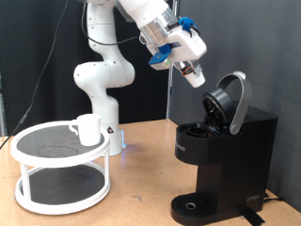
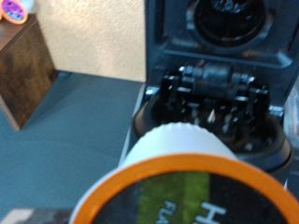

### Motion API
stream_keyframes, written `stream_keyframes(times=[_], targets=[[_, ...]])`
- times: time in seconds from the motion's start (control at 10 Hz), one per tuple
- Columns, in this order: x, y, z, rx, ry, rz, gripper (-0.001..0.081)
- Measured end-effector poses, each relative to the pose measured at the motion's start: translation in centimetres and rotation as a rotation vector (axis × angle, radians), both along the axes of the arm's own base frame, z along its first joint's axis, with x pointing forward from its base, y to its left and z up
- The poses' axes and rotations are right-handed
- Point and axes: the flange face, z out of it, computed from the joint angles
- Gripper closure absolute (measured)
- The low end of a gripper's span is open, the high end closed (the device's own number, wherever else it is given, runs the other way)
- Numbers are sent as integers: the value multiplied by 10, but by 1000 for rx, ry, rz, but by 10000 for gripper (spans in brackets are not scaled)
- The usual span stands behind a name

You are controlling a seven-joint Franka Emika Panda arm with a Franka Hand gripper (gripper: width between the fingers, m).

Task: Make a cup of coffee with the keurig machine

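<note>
Next, I let go of the coffee pod in the keurig machine's open pod chamber (image 1: pixel 197 129) (image 2: pixel 215 119), under the raised lid.
In the exterior view my gripper (image 1: pixel 195 75) hangs tilted in the air, just above and to the exterior view's left of the open keurig machine (image 1: pixel 226 155). It is shut on a small coffee pod (image 1: pixel 197 79). The machine's hinged lid (image 1: pixel 231 98) stands raised. In the wrist view the pod (image 2: pixel 182 177), white with an orange rim, fills the foreground. Beyond the pod lies the machine's open pod chamber (image 2: pixel 213 107). The cup (image 1: pixel 87 129), a white mug, stands on the top tier of a white round stand (image 1: pixel 56 174) at the exterior view's left.
The robot's base (image 1: pixel 102 85) stands behind the stand on the wooden table (image 1: pixel 141 193). The machine's round drip tray (image 1: pixel 195 207) holds nothing. In the wrist view, a brown wooden block (image 2: pixel 23 70) with another pod (image 2: pixel 12 10) on it sits off to one side.
</note>
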Motion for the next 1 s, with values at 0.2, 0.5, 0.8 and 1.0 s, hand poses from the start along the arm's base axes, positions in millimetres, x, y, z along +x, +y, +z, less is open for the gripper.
stream_keyframes(times=[0.2,0.5,0.8,1.0], targets=[[5,1,-19,-41,32,15,418],[12,9,-52,-84,62,39,418],[13,17,-73,-100,69,61,418],[11,24,-83,-106,77,77,418]])
